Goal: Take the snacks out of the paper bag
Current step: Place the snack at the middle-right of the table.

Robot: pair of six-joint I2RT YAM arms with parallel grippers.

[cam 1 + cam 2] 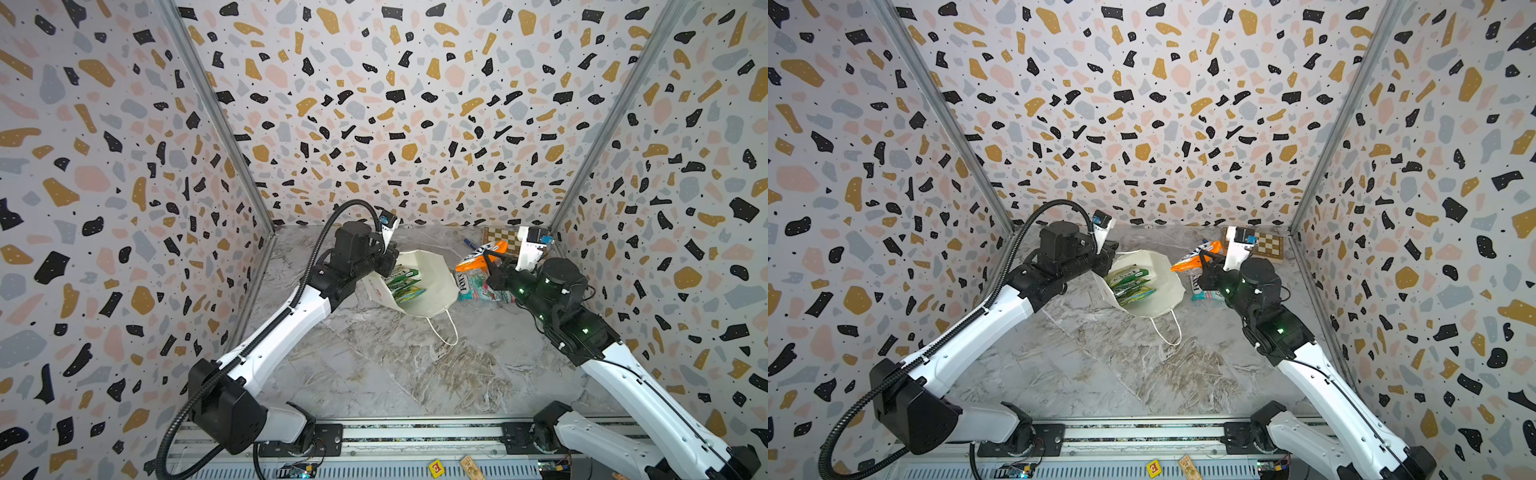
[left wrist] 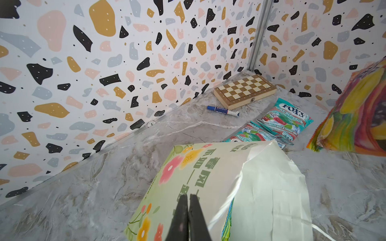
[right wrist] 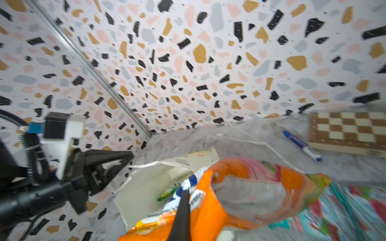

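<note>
Next, my right gripper puts the orange snack pouch down beside the cord handle, in front of the teal snacks [image 1: 479, 329].
The white paper bag [image 1: 434, 286] [image 1: 1165, 286] lies tilted at the back middle, mouth open toward the front. Green snacks [image 1: 405, 284] [image 1: 1129, 282] show inside it. My left gripper [image 1: 391, 266] [image 2: 188, 197] is shut, holding the bag by one cord handle [image 2: 188, 171] at its left rim. My right gripper [image 1: 488, 257] [image 3: 184, 194] is shut on an orange snack pouch [image 1: 484, 254] [image 3: 250, 187], held up just right of the bag. Two teal snacks [image 1: 478, 291] [image 2: 286, 121] lie on the table under it.
A folded wooden chessboard [image 1: 500, 239] [image 2: 244, 90] and a blue marker [image 2: 222, 110] [image 3: 300, 146] lie in the back right corner. The bag's other cord handle [image 1: 446, 332] trails forward over the marble table [image 1: 395, 374]. Patterned walls close in at the left, back and right.
</note>
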